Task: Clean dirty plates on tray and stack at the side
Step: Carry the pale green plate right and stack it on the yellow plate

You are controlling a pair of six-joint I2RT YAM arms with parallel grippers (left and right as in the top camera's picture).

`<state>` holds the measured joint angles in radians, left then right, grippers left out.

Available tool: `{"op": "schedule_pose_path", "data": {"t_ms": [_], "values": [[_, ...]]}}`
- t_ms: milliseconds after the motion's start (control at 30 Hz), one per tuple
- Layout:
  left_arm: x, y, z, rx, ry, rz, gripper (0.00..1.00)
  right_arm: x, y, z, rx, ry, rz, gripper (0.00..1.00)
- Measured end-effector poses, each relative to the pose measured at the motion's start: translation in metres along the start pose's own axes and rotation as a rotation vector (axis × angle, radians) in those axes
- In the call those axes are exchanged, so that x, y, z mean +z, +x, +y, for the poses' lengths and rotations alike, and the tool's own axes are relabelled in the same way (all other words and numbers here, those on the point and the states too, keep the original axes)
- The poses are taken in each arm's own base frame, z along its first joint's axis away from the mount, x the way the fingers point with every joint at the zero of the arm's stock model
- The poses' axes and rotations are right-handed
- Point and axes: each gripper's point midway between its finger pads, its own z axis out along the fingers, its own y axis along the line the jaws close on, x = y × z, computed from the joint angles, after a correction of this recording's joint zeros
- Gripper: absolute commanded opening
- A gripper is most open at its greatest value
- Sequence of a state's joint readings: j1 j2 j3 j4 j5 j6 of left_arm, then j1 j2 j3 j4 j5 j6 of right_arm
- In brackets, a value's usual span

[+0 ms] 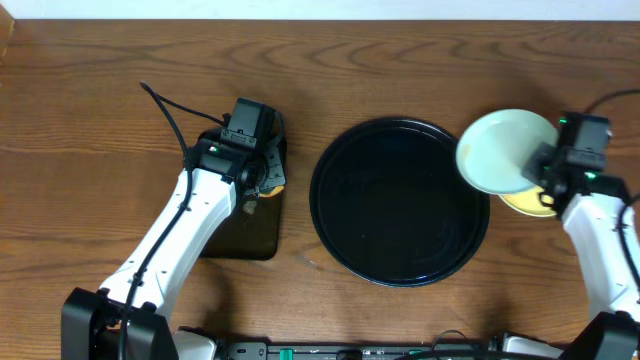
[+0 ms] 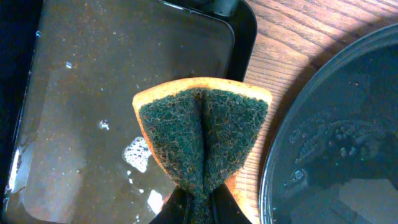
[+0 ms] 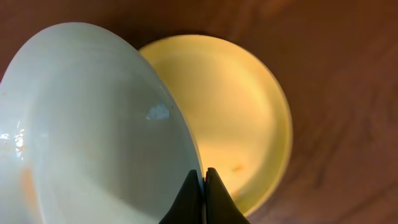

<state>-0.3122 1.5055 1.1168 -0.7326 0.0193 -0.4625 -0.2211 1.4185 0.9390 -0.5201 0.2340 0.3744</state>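
Observation:
My left gripper will gently release the sponge that I hold, setting it free close to the middle of the rectangular black tray's wet bottom [image 1: 252,194] [image 2: 142,155].
The large round black tray [image 1: 400,205] sits at the table's middle with no plate on it; its wet rim shows in the left wrist view [image 2: 336,155]. My right gripper [image 1: 545,172] is shut on the rim of a mint-white plate [image 1: 503,150] and holds it tilted over a pale yellow plate [image 1: 528,205] on the table right of the tray. In the right wrist view the mint plate [image 3: 93,124] partly covers the yellow plate [image 3: 236,112], which has a small orange smear, and the jaws [image 3: 203,186] pinch its edge. My left gripper [image 2: 200,208] is shut on a folded green-and-yellow sponge [image 2: 202,134]. A third plate is not in view.
A smaller rectangular black tray [image 1: 245,225] with soapy water lies left of the round tray, under my left gripper [image 1: 262,178]; its wet floor shows in the left wrist view [image 2: 112,93]. A black cable [image 1: 165,105] runs over the wooden table.

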Motion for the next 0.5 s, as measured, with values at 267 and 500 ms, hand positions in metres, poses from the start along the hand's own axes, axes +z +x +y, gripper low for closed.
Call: {"op": "schedule_pose_path", "data": {"t_ms": [267, 500], "values": [[0.000, 0.000, 0.000, 0.000, 0.000, 0.000, 0.08, 0.008, -0.009, -0.045, 0.160, 0.040, 0.015, 0.28], [0.000, 0.000, 0.000, 0.000, 0.000, 0.000, 0.08, 0.009, -0.009, -0.045, 0.183, 0.004, 0.028, 0.52]]}}
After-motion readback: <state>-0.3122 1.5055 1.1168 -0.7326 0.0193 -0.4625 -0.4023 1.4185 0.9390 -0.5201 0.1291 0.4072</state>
